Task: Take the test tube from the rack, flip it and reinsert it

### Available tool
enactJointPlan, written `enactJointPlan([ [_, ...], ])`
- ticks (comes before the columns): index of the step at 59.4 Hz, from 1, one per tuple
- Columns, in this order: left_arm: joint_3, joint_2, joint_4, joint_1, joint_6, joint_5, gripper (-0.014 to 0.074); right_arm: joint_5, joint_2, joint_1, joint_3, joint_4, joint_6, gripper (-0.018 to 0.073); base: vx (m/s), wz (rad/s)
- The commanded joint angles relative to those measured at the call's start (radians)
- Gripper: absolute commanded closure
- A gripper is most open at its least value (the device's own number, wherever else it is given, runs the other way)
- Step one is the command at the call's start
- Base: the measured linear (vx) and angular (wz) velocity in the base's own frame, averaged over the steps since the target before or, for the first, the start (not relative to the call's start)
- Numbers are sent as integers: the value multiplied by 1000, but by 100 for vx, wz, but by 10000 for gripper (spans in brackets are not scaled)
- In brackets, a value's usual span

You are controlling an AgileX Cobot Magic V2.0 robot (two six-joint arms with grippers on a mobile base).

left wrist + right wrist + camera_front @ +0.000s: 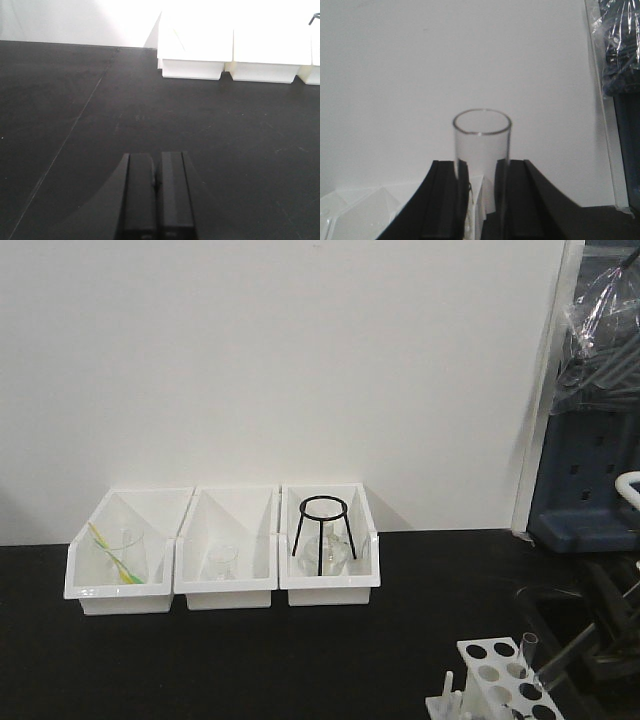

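Next, I let go of the test tube in my right gripper, now slightly tilted beside the rack, once it is in the white rack's near hole [520, 708], in front of the tube that is standing.
The white rack [497, 672] with round holes and side pegs stands at the bottom right of the front view. A clear test tube [529, 652] stands open end up, slightly tilted, at the rack's right side. My right gripper [556, 665] is shut on it. In the right wrist view the tube [481, 142] sits between the two black fingers of the right gripper [481, 167], with its open mouth on top. My left gripper [156, 190] is shut and empty, low over the black table [75, 100]. It is out of the front view.
Three white bins [226, 585] stand in a row against the back wall. They hold glassware and a black tripod stand [324, 535], and they also show in the left wrist view [235, 65]. Dark equipment [590, 490] stands at the right edge.
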State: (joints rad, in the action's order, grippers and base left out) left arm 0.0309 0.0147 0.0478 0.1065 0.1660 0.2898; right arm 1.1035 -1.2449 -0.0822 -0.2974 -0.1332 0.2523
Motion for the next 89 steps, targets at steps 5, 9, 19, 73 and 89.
enactJointPlan([
  [5,2,3,-4,-7,0,-88,603,209,-62,3,-16,-66,-32,568,0,0],
  [9,2,3,-4,-7,0,-88,603,234,-101,3,-16,-64,-32,568,0,0],
  [19,2,3,-4,-7,0,-88,603,239,-169,3,-20,-66,-80,568,0,0],
  [73,2,3,-4,-7,0,-88,603,238,-402,3,-60,-117,-114,568,0,0],
  [89,2,3,-4,-7,0,-88,603,226,-431,3,-60,-117,-153,568,0,0],
])
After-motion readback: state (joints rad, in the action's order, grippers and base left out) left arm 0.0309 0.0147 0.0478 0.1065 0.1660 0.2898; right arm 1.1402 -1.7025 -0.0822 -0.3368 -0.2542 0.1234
